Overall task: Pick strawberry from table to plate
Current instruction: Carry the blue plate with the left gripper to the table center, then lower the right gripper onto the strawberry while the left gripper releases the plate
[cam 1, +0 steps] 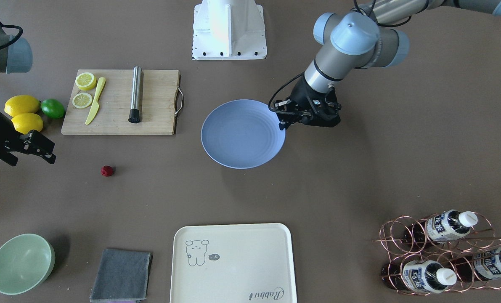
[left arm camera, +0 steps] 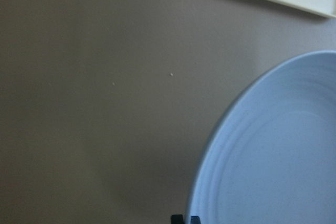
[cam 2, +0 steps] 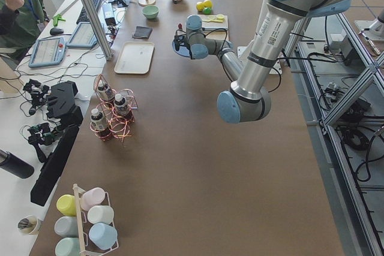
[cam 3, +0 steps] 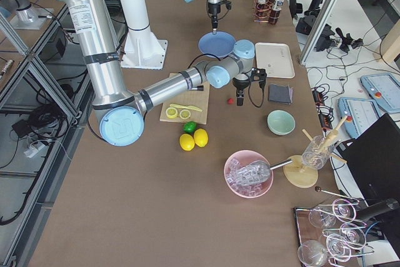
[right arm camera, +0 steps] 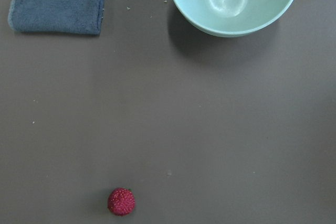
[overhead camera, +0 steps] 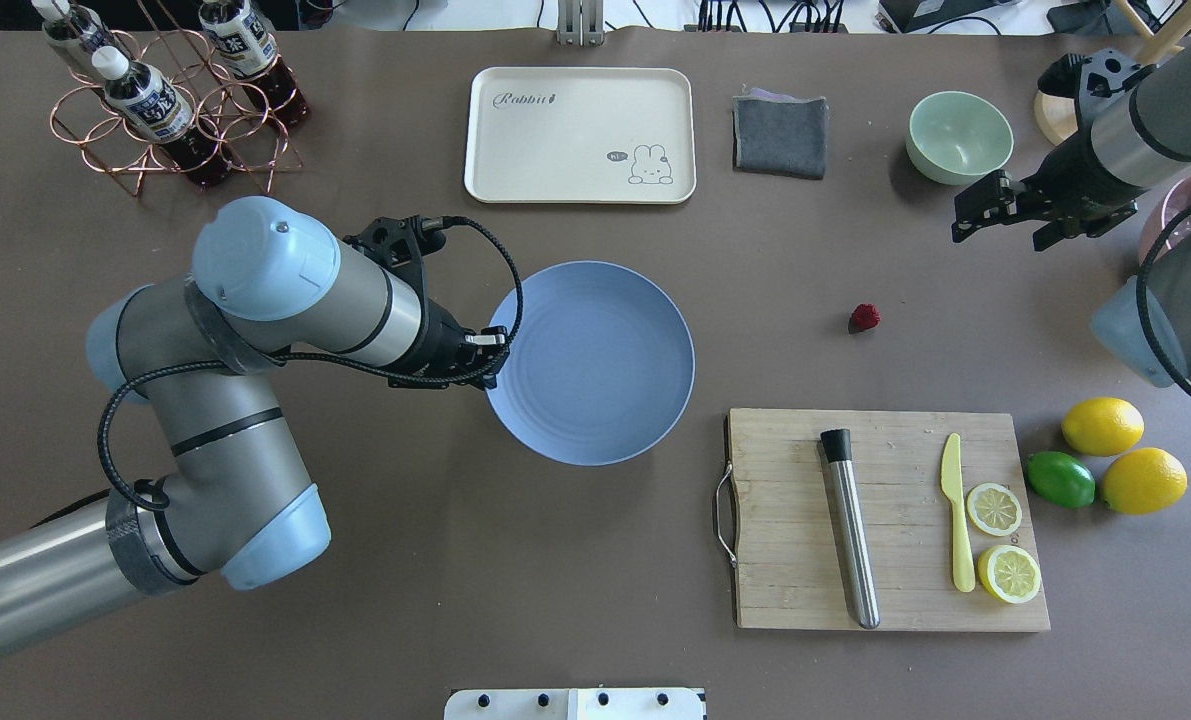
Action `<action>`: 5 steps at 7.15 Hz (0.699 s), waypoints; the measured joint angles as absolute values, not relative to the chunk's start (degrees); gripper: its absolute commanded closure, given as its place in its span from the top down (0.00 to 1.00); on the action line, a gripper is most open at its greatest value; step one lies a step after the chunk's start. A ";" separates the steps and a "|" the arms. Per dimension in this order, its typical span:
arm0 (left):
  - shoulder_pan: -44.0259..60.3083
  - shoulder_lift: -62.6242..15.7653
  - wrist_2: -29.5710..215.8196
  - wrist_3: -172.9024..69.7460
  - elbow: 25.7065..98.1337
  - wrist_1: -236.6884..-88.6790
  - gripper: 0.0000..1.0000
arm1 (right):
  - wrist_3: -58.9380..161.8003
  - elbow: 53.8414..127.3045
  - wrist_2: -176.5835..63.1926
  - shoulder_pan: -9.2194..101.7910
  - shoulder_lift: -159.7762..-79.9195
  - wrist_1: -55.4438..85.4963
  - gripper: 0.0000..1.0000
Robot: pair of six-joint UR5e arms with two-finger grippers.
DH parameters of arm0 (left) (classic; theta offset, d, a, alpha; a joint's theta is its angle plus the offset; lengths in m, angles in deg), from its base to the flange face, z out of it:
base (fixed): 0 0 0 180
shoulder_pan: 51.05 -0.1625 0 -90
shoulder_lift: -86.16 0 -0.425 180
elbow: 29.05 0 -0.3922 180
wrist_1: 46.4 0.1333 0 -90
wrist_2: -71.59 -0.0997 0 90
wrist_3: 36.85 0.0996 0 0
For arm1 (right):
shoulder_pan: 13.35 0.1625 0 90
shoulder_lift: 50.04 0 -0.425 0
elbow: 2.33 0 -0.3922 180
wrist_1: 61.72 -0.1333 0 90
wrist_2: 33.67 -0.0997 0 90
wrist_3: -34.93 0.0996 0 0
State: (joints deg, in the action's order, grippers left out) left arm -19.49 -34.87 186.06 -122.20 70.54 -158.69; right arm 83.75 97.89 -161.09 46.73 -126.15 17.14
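My right gripper is going to close around the middle of the strawberry [cam 1: 107, 171] [right arm camera: 121, 202], which is lying between the wooden cutting board and the grey cloth.
The strawberry [cam 1: 107, 170] [overhead camera: 864, 317], small, dark red and bumpy, lies alone on the brown table [overhead camera: 775, 290]. It also shows low in the right wrist view [right arm camera: 121, 201]. The round blue plate [cam 1: 242, 134] [overhead camera: 590, 362] hangs above mid-table in my left gripper with nothing on it. My right gripper [cam 1: 49, 153] [overhead camera: 963, 225] hangs open above the table. It is between the green bowl and the strawberry, well off the berry. My left gripper [cam 1: 282, 124] [overhead camera: 491, 366] points down over the plate's rim [left arm camera: 210, 145], its fingertips closed on it.
A wooden cutting board [overhead camera: 885, 520] carries two lemon halves, a yellow knife and a metal muddler. Two lemons [overhead camera: 1103, 425] and a lime [overhead camera: 1060, 478] lie beside it. Along the far edge stand a green bowl [overhead camera: 959, 135], a grey cloth [overhead camera: 780, 135], a cream tray [overhead camera: 580, 135] and a copper bottle rack [overhead camera: 170, 105].
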 measured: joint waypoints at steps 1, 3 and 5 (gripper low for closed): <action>-21.03 -35.26 185.85 -124.86 69.99 -158.82 0.00 | 84.63 97.87 -160.68 45.94 -126.13 17.12 1.00; -21.89 -35.58 185.77 -126.18 67.15 -160.29 0.00 | 85.14 97.98 -159.65 44.56 -125.97 17.12 1.00; -21.98 -35.23 185.76 -126.12 65.64 -161.57 0.00 | 85.20 98.18 -158.87 42.93 -125.52 17.06 1.00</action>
